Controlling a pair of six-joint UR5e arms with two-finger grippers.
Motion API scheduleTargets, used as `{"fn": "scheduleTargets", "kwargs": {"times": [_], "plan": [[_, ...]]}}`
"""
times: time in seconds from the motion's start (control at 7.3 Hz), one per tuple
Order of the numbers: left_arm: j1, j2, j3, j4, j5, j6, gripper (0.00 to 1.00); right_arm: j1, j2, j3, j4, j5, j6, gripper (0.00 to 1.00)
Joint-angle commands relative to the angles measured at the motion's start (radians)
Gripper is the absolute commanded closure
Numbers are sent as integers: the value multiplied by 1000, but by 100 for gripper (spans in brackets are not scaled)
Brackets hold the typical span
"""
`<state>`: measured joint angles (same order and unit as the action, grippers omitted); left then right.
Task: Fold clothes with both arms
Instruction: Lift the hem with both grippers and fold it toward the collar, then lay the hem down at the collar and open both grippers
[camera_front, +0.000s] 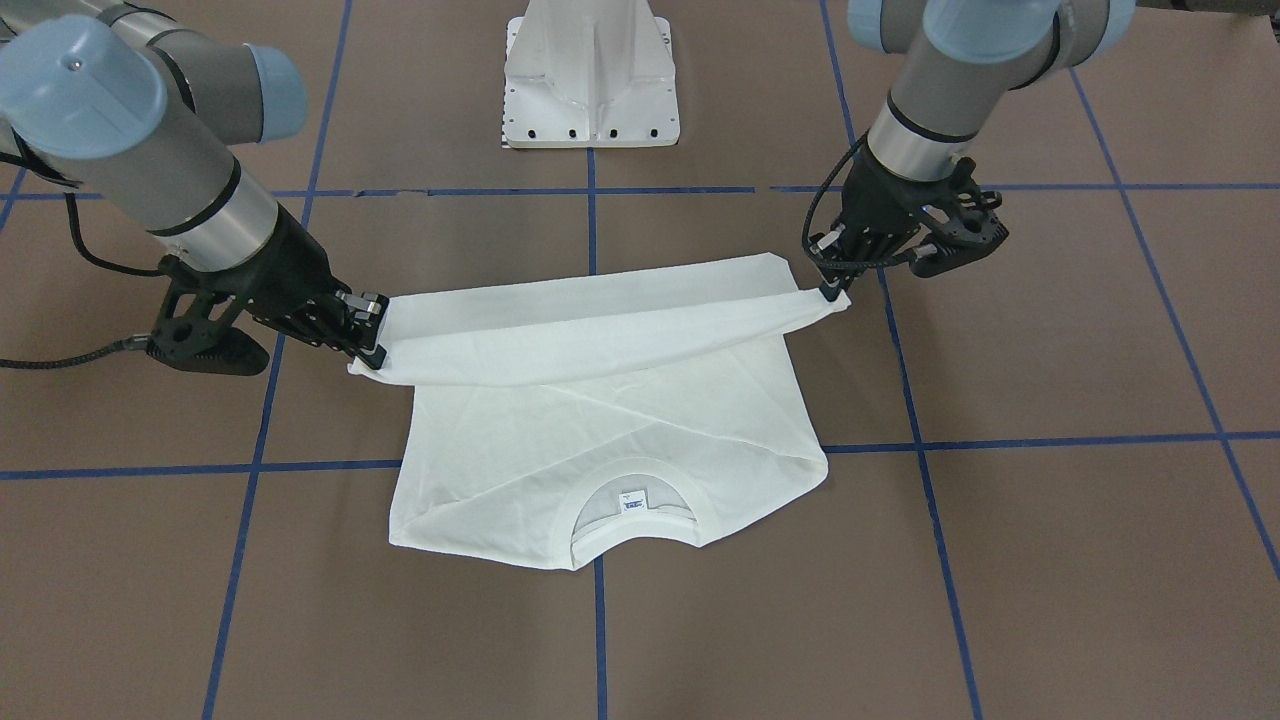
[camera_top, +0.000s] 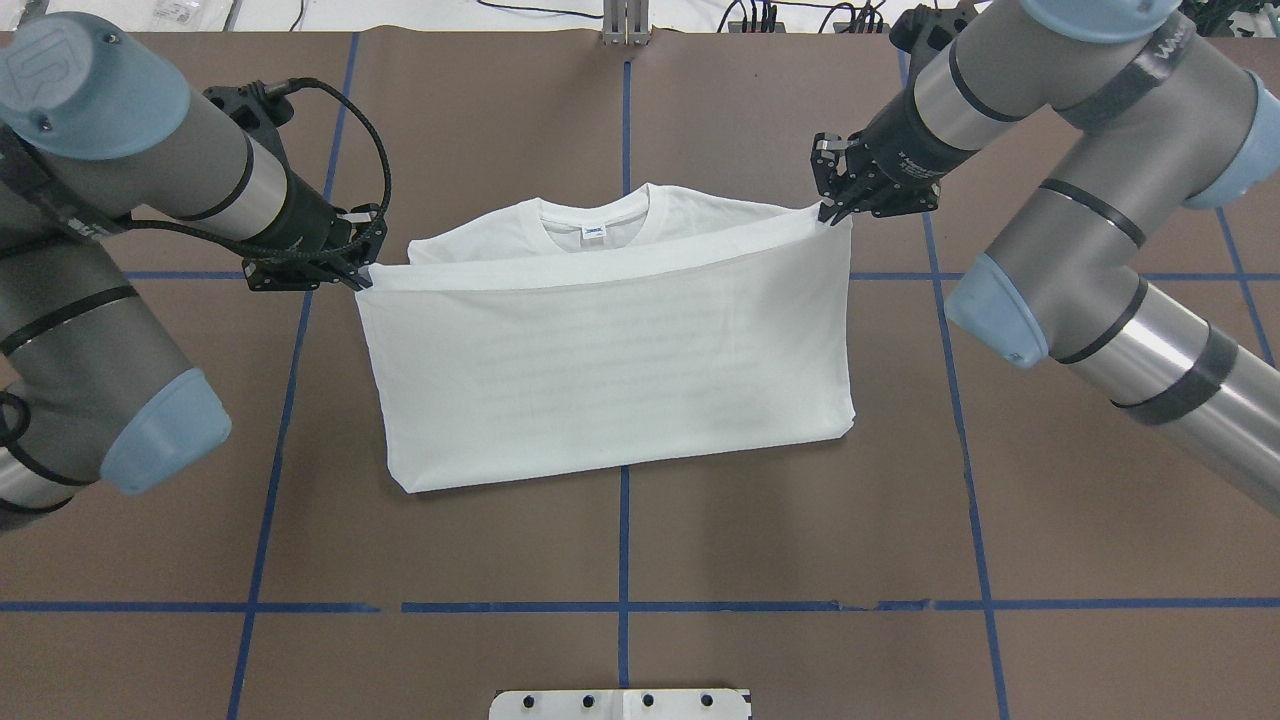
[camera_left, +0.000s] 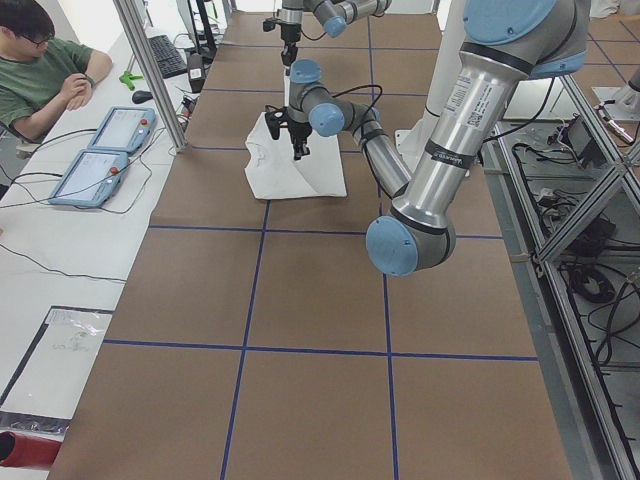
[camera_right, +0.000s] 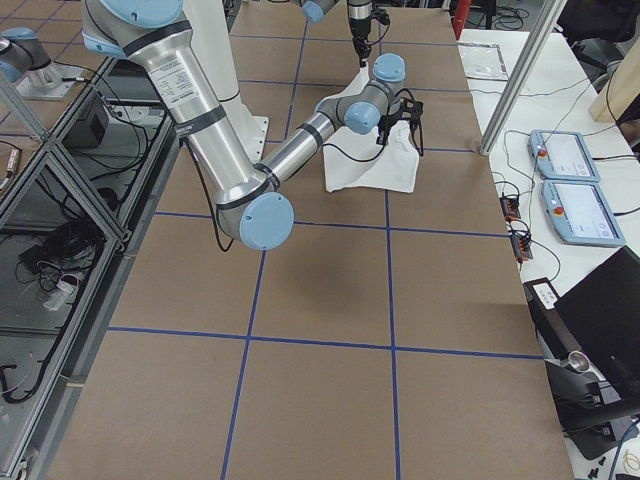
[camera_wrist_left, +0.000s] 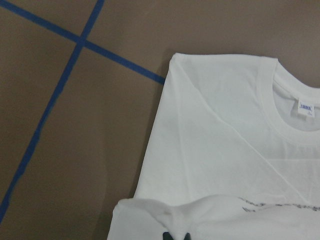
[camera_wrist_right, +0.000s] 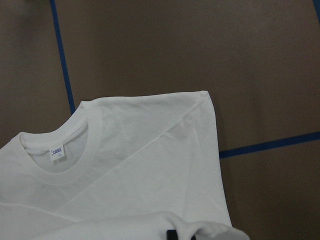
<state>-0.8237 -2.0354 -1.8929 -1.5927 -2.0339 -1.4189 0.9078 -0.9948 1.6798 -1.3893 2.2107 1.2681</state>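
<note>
I will let go of the white T-shirt's hem corner, now held above the table, with my left gripper on the T-shirt's shoulder corner (camera_front: 830, 475) (camera_wrist_left: 173, 58) next to the blue tape line.
The white T-shirt (camera_top: 610, 370) lies in the middle of the brown table, its sleeves folded in. Its ribbed collar (camera_top: 592, 212) and neck label (camera_top: 594, 231) point away from the robot. My left gripper (camera_top: 362, 280) is shut on one corner of the hem. My right gripper (camera_top: 828, 212) is shut on the other corner. The hem is held above the table and stretched between them, doubled over toward the collar. In the front-facing view the left gripper (camera_front: 832, 292) is on the right and the right gripper (camera_front: 375, 345) on the left. Faint lines of text show through the raised cloth.
The white pedestal base (camera_front: 592, 75) stands on the robot's side of the shirt. Blue tape lines (camera_top: 624, 560) grid the table. In the left view a person (camera_left: 40, 60) sits at a side table with two pendants (camera_left: 100, 150).
</note>
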Motion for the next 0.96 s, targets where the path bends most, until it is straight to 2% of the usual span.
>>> {"fn": "scheduleTargets", "kwargs": {"times": [0.0,0.27,0.68,0.82], "plan": [[-32,-48,205,-187,1,24,100,11,94,-154,15,-22,-19,100],[-32,-71,361,-344,1,24,100,13,142,-300,105,-43,-27,100],[-34,-94,455,-404,3,23,100,6,191,-469,147,-52,-32,100],[-34,-95,484,-427,3,24,100,6,188,-471,147,-52,-47,100]]}}
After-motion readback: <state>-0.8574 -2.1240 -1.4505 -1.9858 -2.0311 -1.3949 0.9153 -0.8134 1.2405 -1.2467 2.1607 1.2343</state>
